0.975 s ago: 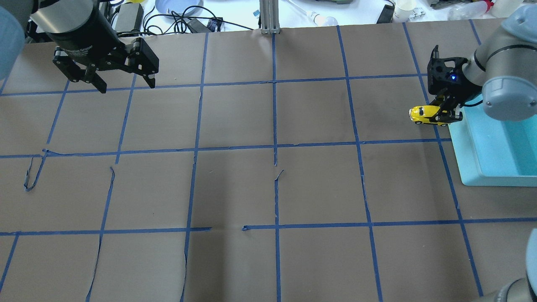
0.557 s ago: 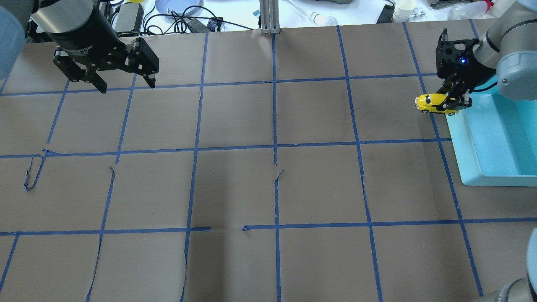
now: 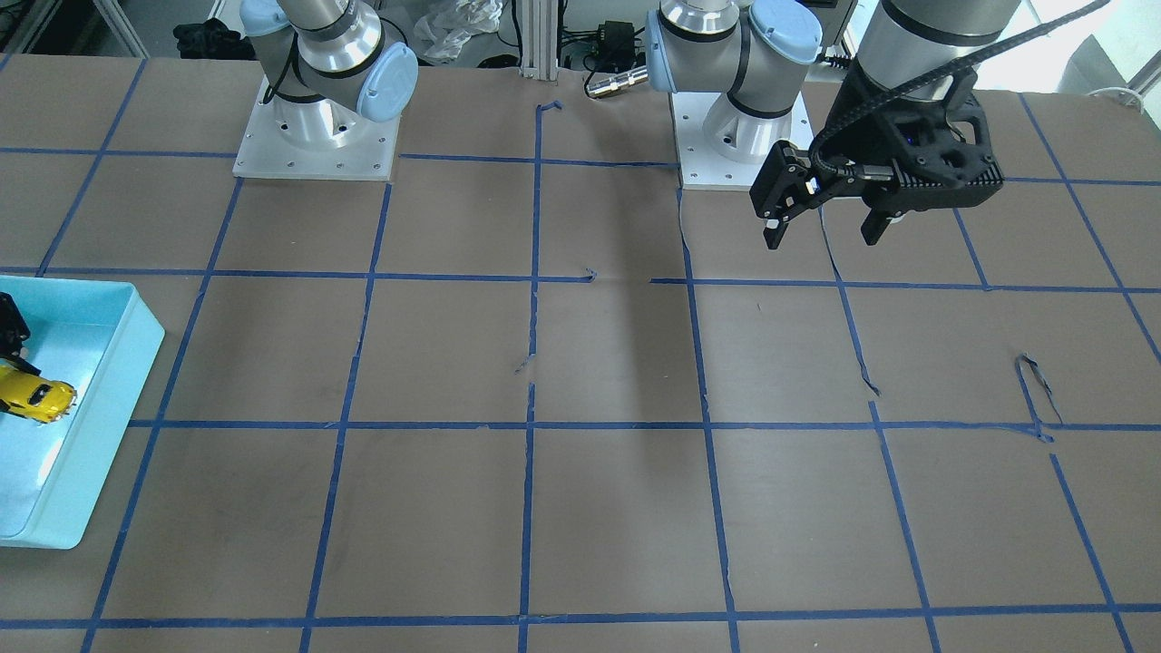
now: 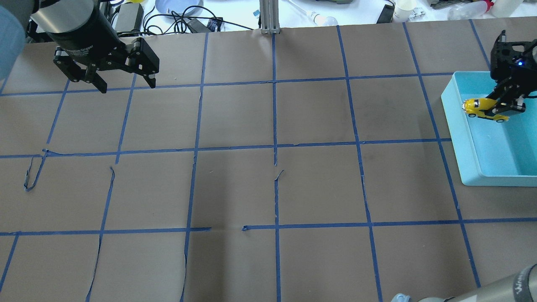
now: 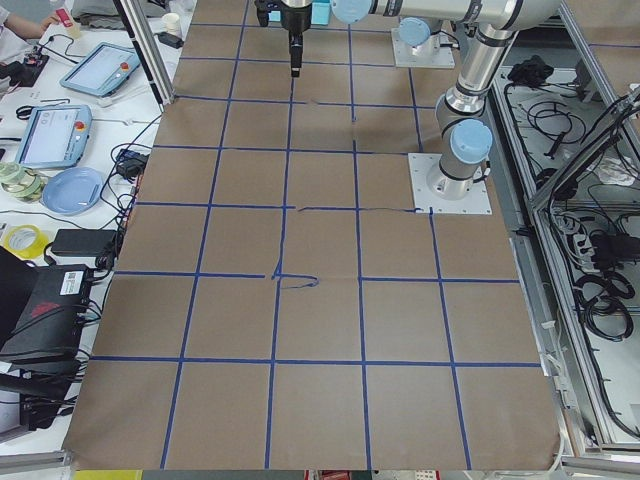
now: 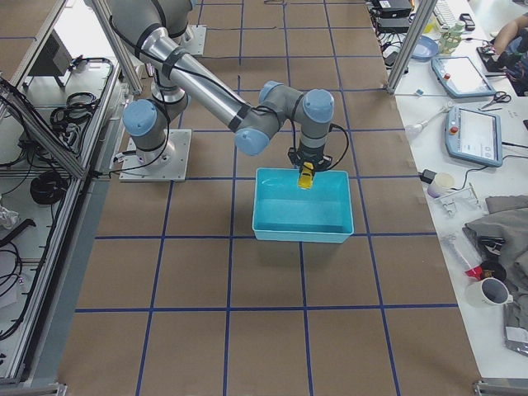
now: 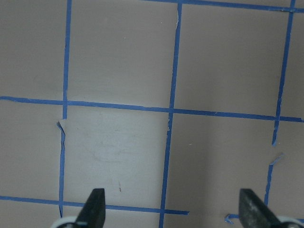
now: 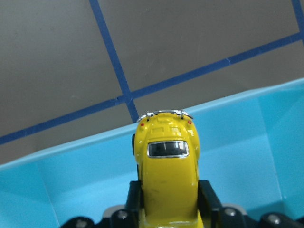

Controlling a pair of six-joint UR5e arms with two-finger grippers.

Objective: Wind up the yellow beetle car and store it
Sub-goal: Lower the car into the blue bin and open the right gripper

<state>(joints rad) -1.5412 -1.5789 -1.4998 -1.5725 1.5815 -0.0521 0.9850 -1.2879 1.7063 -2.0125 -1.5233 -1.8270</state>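
Note:
The yellow beetle car, now in the air over the bin, will go down from my right gripper onto the light-blue bin's bottom (image 3: pixel 42 381), close to the side of the bin that the car's tail faces.
The yellow beetle car (image 4: pixel 482 108) is held in my right gripper (image 4: pixel 505 105), in the air over the left part of a light-blue bin (image 4: pixel 455 121). The front-facing view shows the car (image 3: pixel 36 396) above the bin (image 3: pixel 127 336) at the left edge. In the right wrist view the car (image 8: pixel 166 171) sits between the black fingers (image 8: pixel 209 197), its tail toward the bin wall (image 8: pixel 80 152). It also shows in the exterior right view (image 6: pixel 306 176). My left gripper (image 4: pixel 126 84) hangs open and empty high over the left part of the table; it also shows in the front-facing view (image 3: pixel 825 231).
The table is brown paper with a grid of blue tape (image 4: pixel 275 151), torn in places (image 4: pixel 31 176). Cables, a plate and bottles lie beyond the far edge (image 4: pixel 180 12). The two arm bases (image 3: pixel 317 136) stand on the robot's side.
My right gripper has carried the car to the right and a little away from the robot, from beside the bin's left wall to over its inside. The left arm has not moved.

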